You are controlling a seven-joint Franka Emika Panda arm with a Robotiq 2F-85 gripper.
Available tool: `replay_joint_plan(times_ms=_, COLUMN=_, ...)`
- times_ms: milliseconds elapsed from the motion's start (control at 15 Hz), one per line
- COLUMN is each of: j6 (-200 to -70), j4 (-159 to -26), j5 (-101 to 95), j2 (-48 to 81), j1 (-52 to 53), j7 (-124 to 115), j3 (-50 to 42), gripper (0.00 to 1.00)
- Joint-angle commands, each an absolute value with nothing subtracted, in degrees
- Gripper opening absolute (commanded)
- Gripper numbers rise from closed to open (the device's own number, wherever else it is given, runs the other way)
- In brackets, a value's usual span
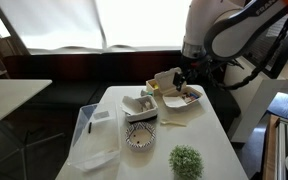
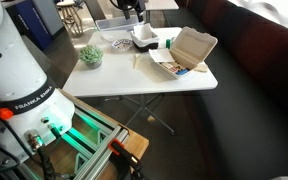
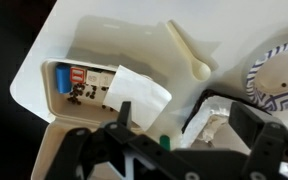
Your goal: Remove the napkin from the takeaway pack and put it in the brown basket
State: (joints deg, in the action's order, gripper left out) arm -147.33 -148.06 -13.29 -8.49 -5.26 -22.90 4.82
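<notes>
The napkin's loose end (image 1: 171,101) (image 3: 161,109), farthest from the red-and-white packet in the takeaway pack, should be my gripper's next stop, and it should close there.
The takeaway pack (image 3: 44,75) lies open; it shows in both exterior views (image 1: 181,97) (image 2: 187,52). The white folded napkin (image 3: 139,92) lies in its tray beside a red-and-white block and a small blue item. The brown basket (image 3: 197,103) holds a crumpled white thing and stands next to the pack; it also shows in an exterior view (image 1: 139,104). My gripper (image 3: 184,125) is open and empty, above the table. Its left finger is over the napkin's near edge and its right finger is over the basket. In an exterior view my gripper (image 1: 187,78) hangs over the pack.
A pale plastic spoon (image 3: 189,52) lies on the white table between pack and patterned bowl (image 3: 279,80). In an exterior view a clear plastic tub (image 1: 94,135) stands at the left edge and a green plant (image 1: 186,161) at the front.
</notes>
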Motion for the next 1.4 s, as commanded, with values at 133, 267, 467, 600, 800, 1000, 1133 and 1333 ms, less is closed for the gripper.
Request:
replay_joint_plan(times_ms=133, j6=-149.91, j4=-141.82, j5=-27.78, j2=4.43, j1=-4.33, j7=-37.87, j3=4.33, gripper=1.00)
replay_joint_plan(times_ms=267, j6=-149.00, j4=-138.87, j5=-32.07, j2=8.32, j1=-2.16, j7=-41.84, j3=2.91, gripper=1.00)
replay_joint_plan(times_ms=467, j6=-148.53, j4=-133.59, j5=-37.06, j2=14.27, j1=1.37, j7=-46.58, j3=-0.18, gripper=1.00)
replay_joint_plan(times_ms=600, j6=-148.09, j4=-130.44, j5=-38.10, j2=17.73, j1=3.50, j7=-48.23, j3=-2.20, gripper=1.00)
replay_joint_plan(times_ms=800, j6=-148.76, j4=-131.57, j5=-35.38, j2=16.67, j1=4.67, j7=-45.69, j3=-3.72, gripper=1.00)
replay_joint_plan(times_ms=1000, j6=-148.41, j4=-128.73, j5=-35.28, j2=20.07, j1=5.90, j7=-46.22, j3=-4.97, gripper=1.00)
replay_joint_plan(times_ms=1133, j6=-148.41, j4=-128.28, j5=-35.25, j2=20.54, j1=5.99, j7=-46.30, j3=-5.08, gripper=1.00)
replay_joint_plan(times_ms=1333, j6=-148.38, j4=-128.16, j5=-35.27, j2=20.54, j1=6.05, j7=-46.33, j3=-5.14, gripper=1.00)
